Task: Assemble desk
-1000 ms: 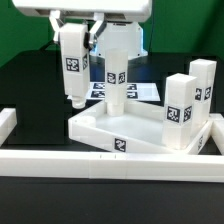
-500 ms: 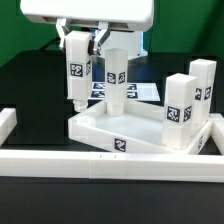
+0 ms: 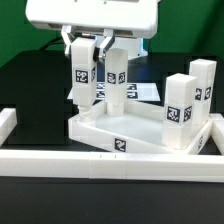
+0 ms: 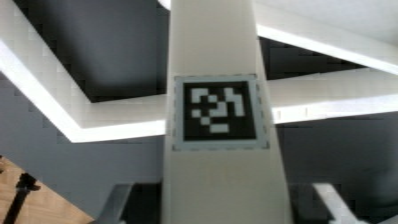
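Note:
Next, my gripper lets go of the leg, standing upright on the white desk panel's bare front corner [image 3: 86, 117], near the back-corner leg.
The white desk panel [image 3: 140, 133] lies flat with its raised rim up. One tagged leg [image 3: 117, 85] stands upright at its back corner. Two more legs [image 3: 180, 108] [image 3: 204, 88] stand at the exterior view's right end of the panel. My gripper [image 3: 84, 46] is shut on another leg [image 3: 80, 75] near its top, and the leg hangs upright above the panel's left corner. In the wrist view this leg [image 4: 222, 110] fills the middle between my fingers [image 4: 143, 203], with the panel's rim [image 4: 80, 100] below it.
Long low white border bars [image 3: 100, 160] run along the front and the exterior view's left side [image 3: 6, 122]. The marker board [image 3: 142, 92] lies flat behind the panel on the black table.
My gripper has carried the held leg towards the exterior view's right and slightly down, closer to the standing back leg. The panel and the other legs have not moved.

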`<action>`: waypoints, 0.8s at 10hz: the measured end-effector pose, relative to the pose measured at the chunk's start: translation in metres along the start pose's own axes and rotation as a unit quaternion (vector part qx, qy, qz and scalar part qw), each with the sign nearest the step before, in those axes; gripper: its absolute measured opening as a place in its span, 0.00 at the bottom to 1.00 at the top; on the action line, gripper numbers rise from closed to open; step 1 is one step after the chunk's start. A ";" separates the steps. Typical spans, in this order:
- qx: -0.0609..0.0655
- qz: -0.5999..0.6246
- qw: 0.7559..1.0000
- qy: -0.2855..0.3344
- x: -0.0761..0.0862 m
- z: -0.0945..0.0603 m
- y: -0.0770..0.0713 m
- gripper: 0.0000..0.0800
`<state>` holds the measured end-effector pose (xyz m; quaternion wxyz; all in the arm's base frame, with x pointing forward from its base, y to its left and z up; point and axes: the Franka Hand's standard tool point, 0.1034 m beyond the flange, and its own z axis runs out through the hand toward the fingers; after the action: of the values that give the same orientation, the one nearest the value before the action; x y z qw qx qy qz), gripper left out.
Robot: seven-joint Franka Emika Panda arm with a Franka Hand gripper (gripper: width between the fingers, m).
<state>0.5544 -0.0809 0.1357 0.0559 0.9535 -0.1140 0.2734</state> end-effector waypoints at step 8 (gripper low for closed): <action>-0.004 -0.012 1.000 0.010 -0.006 0.007 -0.006 0.36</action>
<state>0.5547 -0.0748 0.1265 0.0643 0.9518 -0.1036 0.2813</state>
